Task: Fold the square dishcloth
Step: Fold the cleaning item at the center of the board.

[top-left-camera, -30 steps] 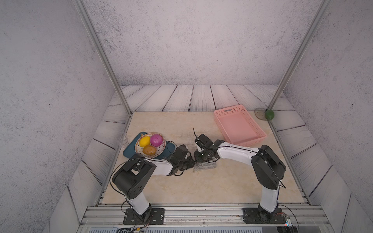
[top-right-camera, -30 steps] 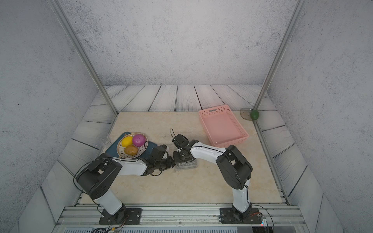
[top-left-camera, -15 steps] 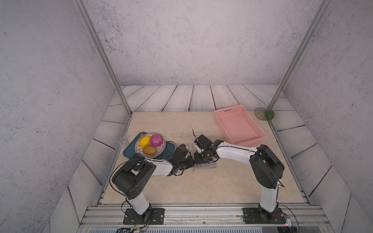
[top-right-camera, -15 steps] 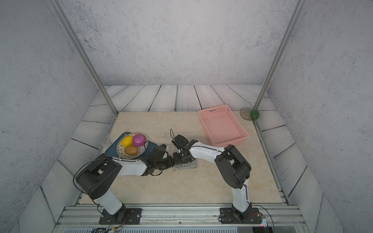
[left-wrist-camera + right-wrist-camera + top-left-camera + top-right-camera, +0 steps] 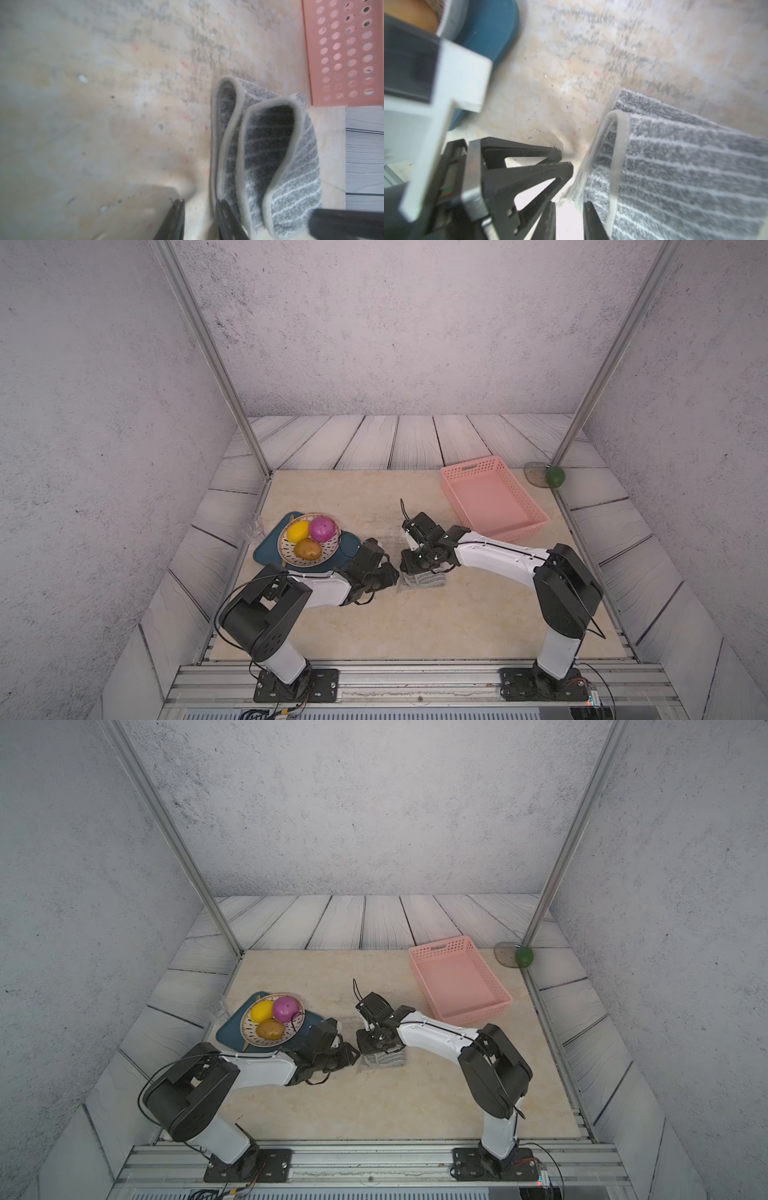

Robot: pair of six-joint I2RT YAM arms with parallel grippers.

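The dishcloth's top layer is gaping open at a slant. So next my left gripper pinches the lower layers' edges [image 5: 222, 176] while my right gripper pulls the top layer.
The square dishcloth [image 5: 423, 581] [image 5: 384, 1060] lies folded into a small grey striped bundle on the beige table, mid-front. Both grippers meet at its left end. My left gripper [image 5: 392, 572] comes in from the left. In the left wrist view its jaws [image 5: 199, 220] stand slightly open, with bare table between them and one finger [image 5: 225, 220] against the cloth's looped layers [image 5: 276, 158]. My right gripper [image 5: 409, 566] reaches down from the right, open a little [image 5: 571, 222] beside the cloth's hemmed edge [image 5: 618, 158], with nothing pinched between the fingers.
A pink basket [image 5: 492, 502] [image 5: 342, 52] stands at the back right. A dark teal mat [image 5: 266, 549] [image 5: 492, 31] carries a bowl [image 5: 309, 537] of fruit, just behind my left arm. A green ball [image 5: 555, 477] sits by the right post.
Both pairs of jaws have parted from shut and the cloth stays folded on the table. The arms have hardly moved.
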